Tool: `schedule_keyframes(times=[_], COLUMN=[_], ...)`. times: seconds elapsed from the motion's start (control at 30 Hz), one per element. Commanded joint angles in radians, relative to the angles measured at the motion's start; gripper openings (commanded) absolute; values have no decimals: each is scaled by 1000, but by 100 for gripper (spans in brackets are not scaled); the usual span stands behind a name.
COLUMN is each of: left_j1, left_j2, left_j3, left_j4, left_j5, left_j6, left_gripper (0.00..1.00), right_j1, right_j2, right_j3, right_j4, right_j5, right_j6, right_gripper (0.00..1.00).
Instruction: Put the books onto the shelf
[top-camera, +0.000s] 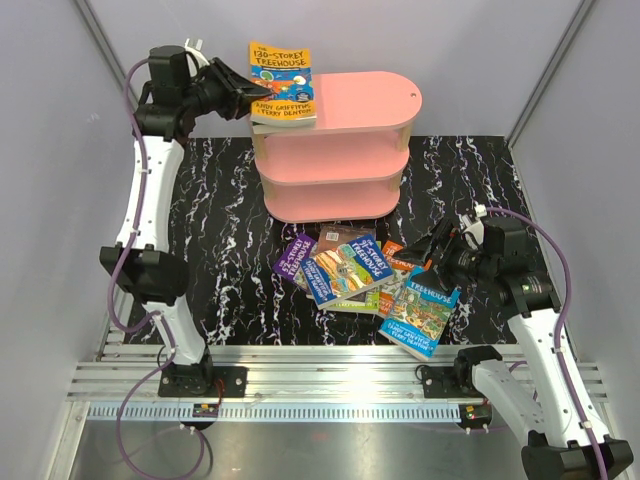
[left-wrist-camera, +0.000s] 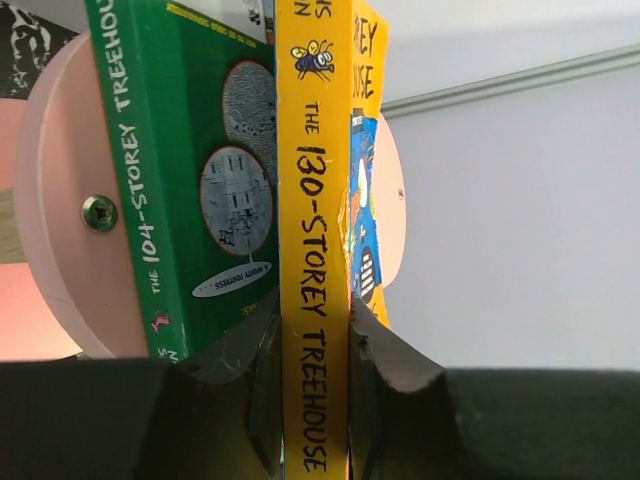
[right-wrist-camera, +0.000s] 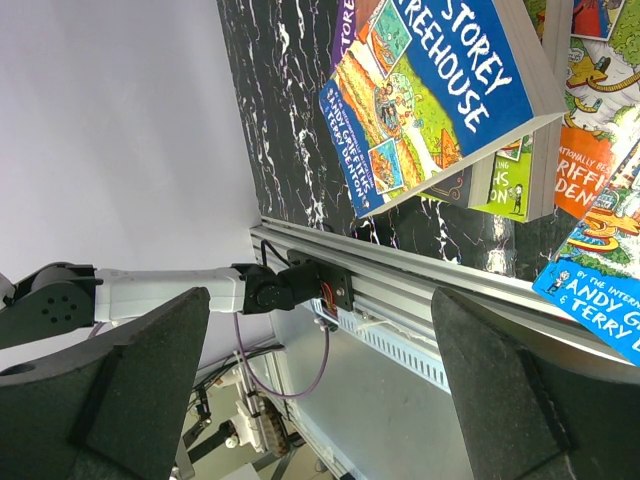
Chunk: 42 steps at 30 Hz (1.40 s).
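The robot's right gripper will close on the page edge at the title end (top-camera: 387, 264) (right-wrist-camera: 537, 78) of the blue book that lies on top of the pile.
The pink shelf (top-camera: 370, 95) stands at the back of the table. My left gripper (top-camera: 248, 97) is shut on the spine of a yellow "130-Storey Treehouse" book (top-camera: 283, 80) at the left end of the top board. In the left wrist view both fingers press that yellow spine (left-wrist-camera: 313, 250) at my left gripper (left-wrist-camera: 313, 345), and a green "104-Storey" book (left-wrist-camera: 190, 150) lies flat against it. Several more books lie in a loose pile in front of the shelf, among them a blue one (top-camera: 345, 270) and another blue one (top-camera: 422, 312). My right gripper (top-camera: 438, 252) hovers open at the pile's right side, holding nothing.
The table top is black marble-patterned (top-camera: 220, 230), with a metal rail (top-camera: 320, 365) along its near edge. Grey walls close in the left, right and back. In the right wrist view my right gripper (right-wrist-camera: 320, 390) faces the rail (right-wrist-camera: 400, 270), with the blue book (right-wrist-camera: 440, 90) above.
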Motion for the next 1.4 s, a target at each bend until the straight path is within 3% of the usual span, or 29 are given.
schedule_keyframes(times=[0.0,0.07,0.1,0.2,0.23,0.33,0.5,0.7,1.0,1.17,1.37], left_j1=[-8,-8,-9,-8,-8,-2,41,55,75,159,172], left_j2=[12,18,18,15,17,32,60,49,-164,-439,-522], left_j3=[52,63,66,72,74,103,222,206,-33,-404,-465], left_j4=[24,22,15,3,7,-5,-124,-250,-237,-136,-106], left_j5=[-66,-67,-69,-98,-97,-84,-74,-77,-205,-238,-224], left_j6=[25,25,40,57,60,64,151,281,381,395,363], left_gripper=[0,7,24,47,66,99,99,99,99,99,99], right_j1=[2,2,2,4,4,2,4,4,2,2,4], right_j2=[-9,-8,-9,-12,-12,-15,-14,-9,15,14,9], right_j3=[0,3,5,11,9,5,17,5,17,-20,-110], right_j4=[32,29,28,18,17,18,3,3,0,6,73], right_j5=[-29,-31,-32,-34,-35,-40,-40,-48,-51,-52,-92], right_j6=[-24,-29,-35,-45,-47,-45,-53,-56,-78,-75,-26], right_gripper=[100,100,100,100,100,100,100,100,100,100,100])
